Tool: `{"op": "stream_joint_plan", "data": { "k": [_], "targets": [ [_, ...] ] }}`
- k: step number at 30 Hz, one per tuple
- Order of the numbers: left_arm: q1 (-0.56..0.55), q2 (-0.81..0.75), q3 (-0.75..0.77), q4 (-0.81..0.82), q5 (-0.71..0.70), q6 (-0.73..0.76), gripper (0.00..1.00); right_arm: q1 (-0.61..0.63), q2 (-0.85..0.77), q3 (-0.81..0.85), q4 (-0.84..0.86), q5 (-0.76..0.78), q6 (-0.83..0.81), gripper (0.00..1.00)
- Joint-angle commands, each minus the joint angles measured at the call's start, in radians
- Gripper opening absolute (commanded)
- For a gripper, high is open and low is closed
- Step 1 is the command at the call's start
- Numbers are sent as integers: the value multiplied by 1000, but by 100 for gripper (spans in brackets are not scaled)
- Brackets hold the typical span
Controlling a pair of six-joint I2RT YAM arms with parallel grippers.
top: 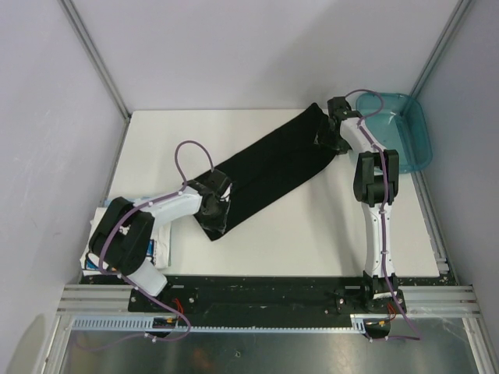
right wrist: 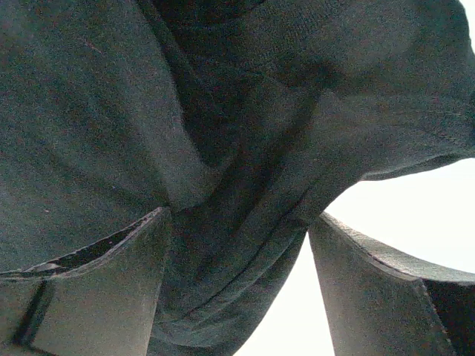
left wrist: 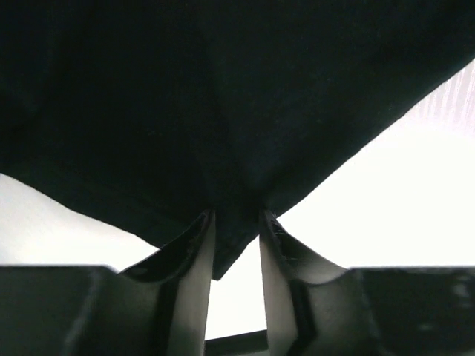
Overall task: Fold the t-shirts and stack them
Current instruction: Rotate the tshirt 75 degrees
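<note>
Next, my left gripper grabs the black t-shirt's near corner (top: 213,235) and pulls it toward the black rail, as the shirt's lower end lies narrow and slanted.
The black t-shirt (top: 269,167) is pulled into a long diagonal band across the white table (top: 312,234). My left gripper (top: 215,204) is shut on its lower left end. In the left wrist view the black cloth (left wrist: 223,111) runs between the fingers, and a corner hangs down between them (left wrist: 236,215). My right gripper (top: 327,134) is open at the upper right end. In the right wrist view bunched folds (right wrist: 237,245) fill most of the gap between its widely spaced fingers. A white cloth with blue marks (top: 158,249), partly hidden, lies under my left arm.
A teal translucent plastic bin (top: 405,132) stands at the far right corner, just to the right of my right gripper. Grey walls close in the table on the left, back and right. The arm bases sit on a black rail (top: 257,290) at the near edge.
</note>
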Motion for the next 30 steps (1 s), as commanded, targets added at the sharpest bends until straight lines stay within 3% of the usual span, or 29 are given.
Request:
{"op": "stream_joint_plan", "data": {
  "k": [1,5,8,17,23,30],
  "targets": [
    [-14,17,-7,0,43,-8,29,-1,-29,-2,-5,4,26,79],
    [-16,12,-19,-1,88,-16,8,1,-12,11,14,5,30,79],
    [-21,-5,-34,-1,128,-27,1,6,8,32,18,13,34,79],
    [-111,-85,-85,0,200,-146,0,52,109,184,-1,17,-16,79],
    [-230,-108,-68,19,189,-346,0,97,149,252,26,-8,-54,80],
    [-330,-25,-1,164,273,-576,0,128,150,255,51,13,-138,80]
  ]
}}
